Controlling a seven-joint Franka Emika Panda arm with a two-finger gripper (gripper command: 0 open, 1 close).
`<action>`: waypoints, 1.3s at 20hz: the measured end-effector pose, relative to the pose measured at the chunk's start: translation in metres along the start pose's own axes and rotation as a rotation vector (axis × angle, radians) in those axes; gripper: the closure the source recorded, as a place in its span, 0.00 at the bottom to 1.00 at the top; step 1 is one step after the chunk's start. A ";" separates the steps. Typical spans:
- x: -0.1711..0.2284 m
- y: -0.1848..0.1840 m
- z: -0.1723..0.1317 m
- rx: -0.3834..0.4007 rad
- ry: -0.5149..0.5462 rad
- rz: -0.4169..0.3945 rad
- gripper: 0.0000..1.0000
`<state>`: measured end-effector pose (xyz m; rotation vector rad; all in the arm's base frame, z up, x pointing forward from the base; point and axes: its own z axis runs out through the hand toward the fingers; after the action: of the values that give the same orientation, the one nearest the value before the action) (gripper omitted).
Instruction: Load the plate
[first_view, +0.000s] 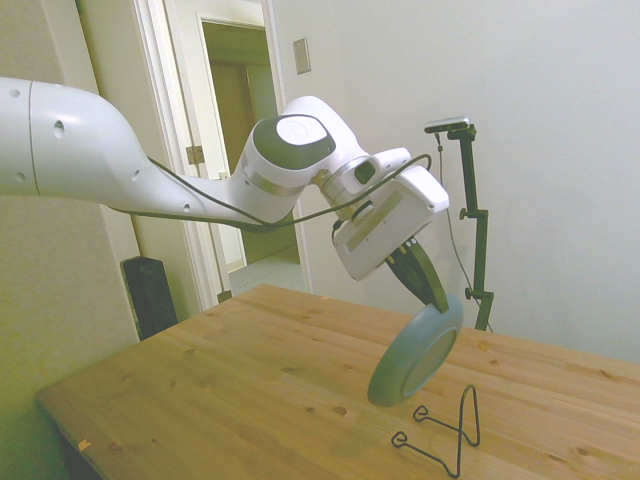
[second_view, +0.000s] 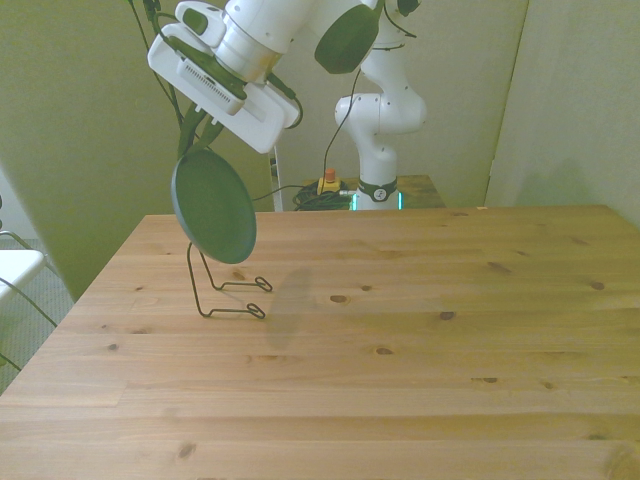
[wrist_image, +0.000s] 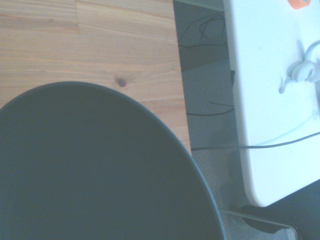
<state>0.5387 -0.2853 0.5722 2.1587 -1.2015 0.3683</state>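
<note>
Next, I open my gripper and let go of the grey-blue plate on the curled wires of the black wire rack (second_view: 231, 304), against the upright loop of the rack. The plate now hovers just above that rack.
The grey-blue plate (first_view: 416, 353) (second_view: 213, 205) hangs on edge in the air, tilted, with my gripper (first_view: 432, 296) (second_view: 196, 137) shut on its upper rim. It hovers just above a black wire rack (first_view: 443, 430) (second_view: 226, 284) that stands on the wooden table (first_view: 250, 390) (second_view: 400, 340). In the front view the plate covers the top of the rack's upright loop. The wrist view is filled mostly by the dark plate (wrist_image: 95, 170), with a strip of table beyond it.
In the wrist view a white surface (wrist_image: 270, 90) with cables lies past the table's edge. A doorway (first_view: 240, 150) opens behind the arm in the side view. A white chair edge (second_view: 15, 275) shows at the front view's left.
</note>
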 end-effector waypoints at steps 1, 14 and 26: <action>0.001 -0.002 0.007 -0.002 0.001 -0.003 1.00; -0.030 -0.055 0.044 -0.091 0.068 -0.060 1.00; -0.039 -0.065 0.058 -0.105 0.055 -0.064 0.00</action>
<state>0.5680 -0.2719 0.4828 2.0775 -1.0946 0.3276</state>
